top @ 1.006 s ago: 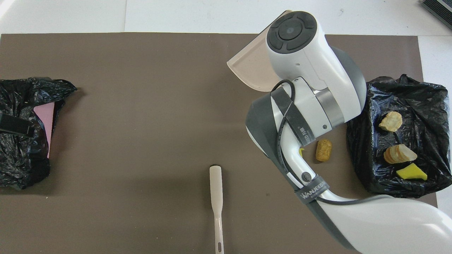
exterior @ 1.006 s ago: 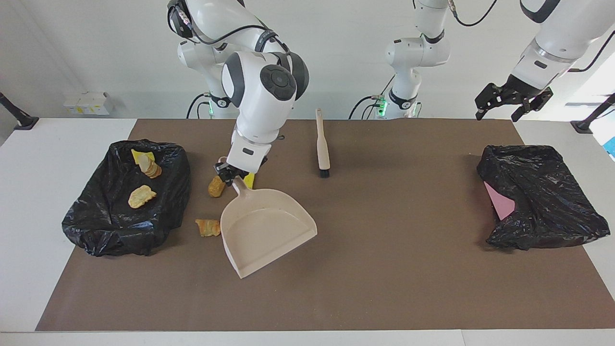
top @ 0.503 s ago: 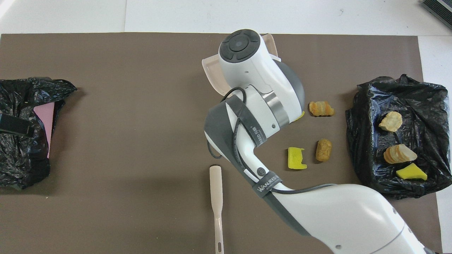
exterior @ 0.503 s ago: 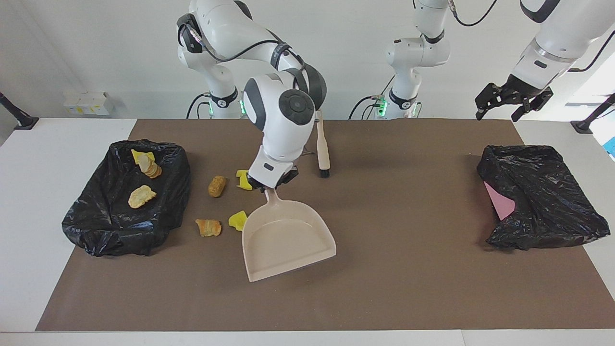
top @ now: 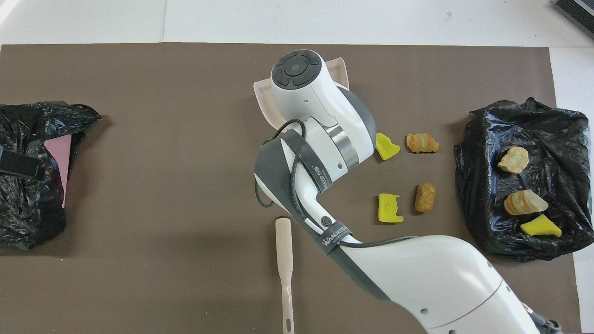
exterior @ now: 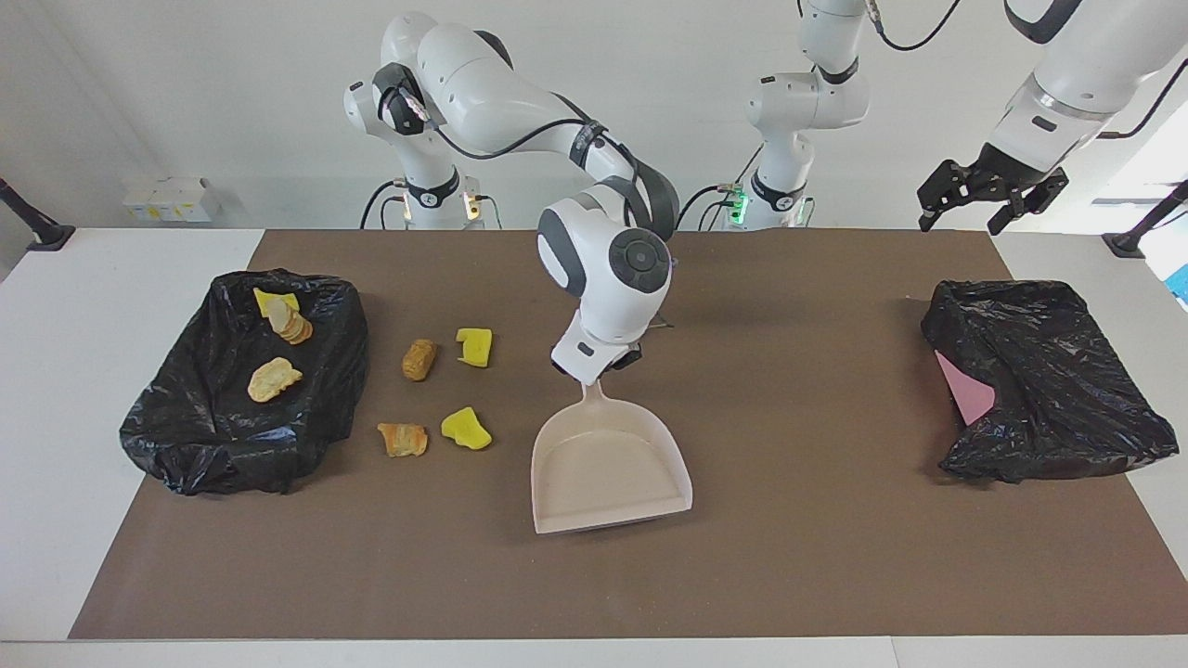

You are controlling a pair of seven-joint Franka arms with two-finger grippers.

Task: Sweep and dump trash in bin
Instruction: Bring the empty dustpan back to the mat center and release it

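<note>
Next, my right gripper releases the beige dustpan on the brown mat (top: 275, 137) just past the brush, in line with it.
My right gripper (exterior: 594, 374) is shut on the handle of the beige dustpan (exterior: 608, 464), whose pan is empty and opens away from the robots at the middle of the mat. Two yellow chunks (exterior: 475, 346) (exterior: 465, 429) and two tan pieces (exterior: 419, 359) (exterior: 403, 439) of trash lie on the mat between the dustpan and the bin (exterior: 176, 427). This bin is lined with a black bag and holds three more scraps (top: 513, 160). The brush (top: 284, 260) lies near the robots, mostly hidden by the right arm in the facing view. My left gripper (exterior: 988, 197) hangs open, high over its own end of the table.
A second black bag (exterior: 1049, 390) with a pink sheet (exterior: 965, 390) showing in it sits at the left arm's end of the mat. The brown mat (exterior: 817, 557) covers most of the white table.
The right arm has carried the dustpan away from the bin toward the middle of the mat and turned it, uncovering the yellow chunks. The left arm has not moved.
</note>
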